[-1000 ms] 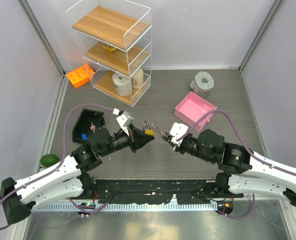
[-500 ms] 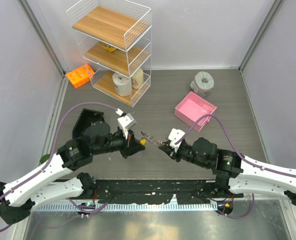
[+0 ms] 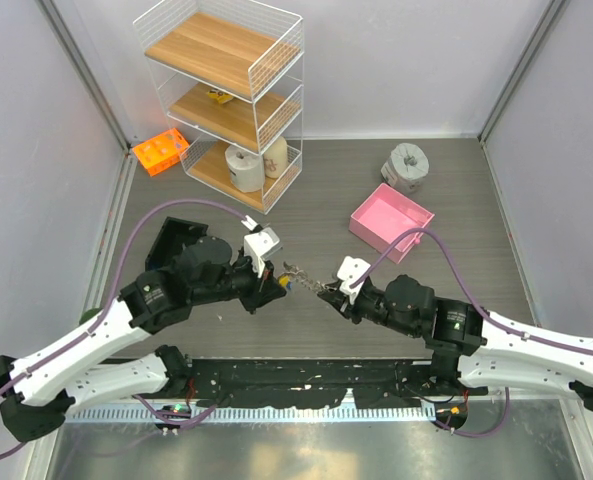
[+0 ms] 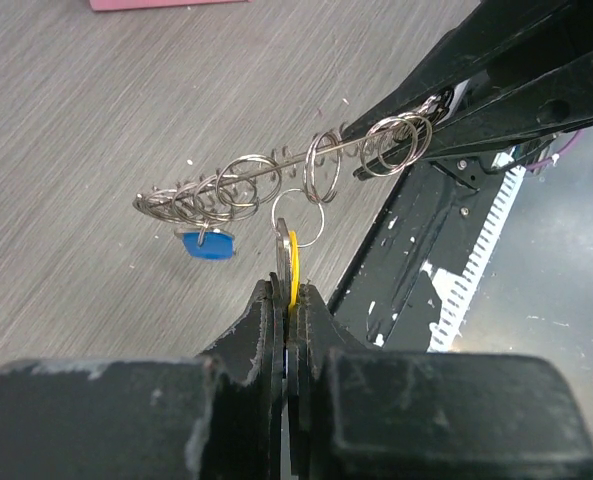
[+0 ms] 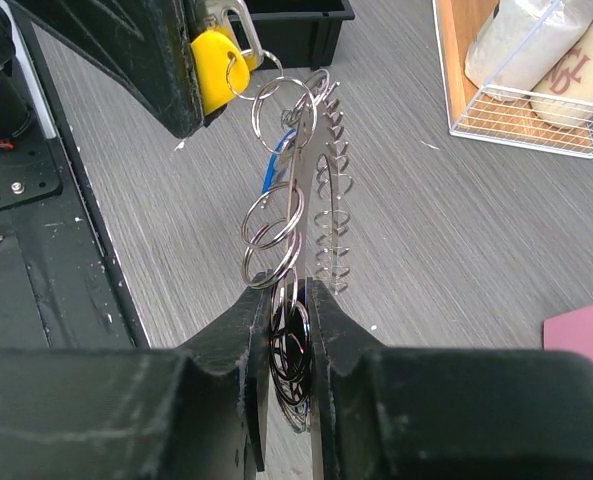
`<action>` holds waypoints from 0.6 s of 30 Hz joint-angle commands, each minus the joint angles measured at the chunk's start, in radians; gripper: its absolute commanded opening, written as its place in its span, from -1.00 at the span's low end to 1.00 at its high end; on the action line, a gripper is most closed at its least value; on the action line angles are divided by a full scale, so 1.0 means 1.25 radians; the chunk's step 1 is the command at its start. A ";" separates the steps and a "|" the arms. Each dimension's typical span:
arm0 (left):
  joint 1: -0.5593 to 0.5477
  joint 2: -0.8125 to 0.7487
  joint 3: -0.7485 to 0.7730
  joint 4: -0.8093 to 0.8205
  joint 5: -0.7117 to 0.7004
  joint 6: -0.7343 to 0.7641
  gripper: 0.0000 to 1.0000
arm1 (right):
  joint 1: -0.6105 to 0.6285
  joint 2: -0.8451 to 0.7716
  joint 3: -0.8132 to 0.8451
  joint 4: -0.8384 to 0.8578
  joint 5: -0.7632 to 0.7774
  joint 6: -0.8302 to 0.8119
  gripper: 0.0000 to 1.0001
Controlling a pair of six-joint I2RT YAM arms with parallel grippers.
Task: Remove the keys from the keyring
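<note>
I can see my right gripper holds bunched rings away from the yellow-headed key, so I will open it and take the keyring close to that key's small ring (image 4: 299, 217).
The keyring (image 3: 302, 282) is a thin silver wire strung with small rings, held in the air between my two grippers. My left gripper (image 3: 273, 283) is shut on the yellow-headed key (image 4: 293, 262), which hangs from the wire (image 4: 276, 178) by a small ring. A blue-headed key (image 4: 207, 244) hangs further along. My right gripper (image 3: 329, 292) is opening around the other end of the keyring (image 5: 294, 215), with several rings bunched between its jaws. The yellow key (image 5: 216, 72) and a sliver of the blue key (image 5: 275, 163) show in the right wrist view.
A white wire shelf rack (image 3: 226, 100) stands at the back left, with an orange block (image 3: 160, 152) beside it. A black bin (image 3: 176, 243) lies behind the left arm. A pink tray (image 3: 391, 218) and a grey roll (image 3: 407, 165) sit at the back right.
Both grippers have moved a little nearer and left with the keyring between them. The left arm has swung in closer behind its gripper. The left grip is unchanged, but the right gripper is starting to open.
</note>
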 commanded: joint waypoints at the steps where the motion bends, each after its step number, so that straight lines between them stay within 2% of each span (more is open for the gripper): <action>1: 0.005 -0.023 0.049 -0.015 -0.046 0.041 -1.00 | -0.014 -0.033 0.016 0.000 0.050 -0.001 -0.59; 4: 0.005 0.027 0.148 -0.103 -0.049 0.083 -1.00 | -0.014 -0.031 -0.008 0.038 0.029 0.010 -0.38; 8: 0.005 0.092 0.249 -0.188 -0.065 0.128 -1.00 | -0.014 -0.028 -0.035 0.088 0.004 0.015 -0.24; 15: 0.005 0.127 0.313 -0.230 -0.072 0.199 -1.00 | -0.014 -0.033 -0.027 0.088 -0.020 0.020 -0.21; 18: 0.005 0.134 0.312 -0.242 -0.073 0.235 -1.00 | -0.014 -0.070 -0.025 0.079 -0.025 0.021 0.00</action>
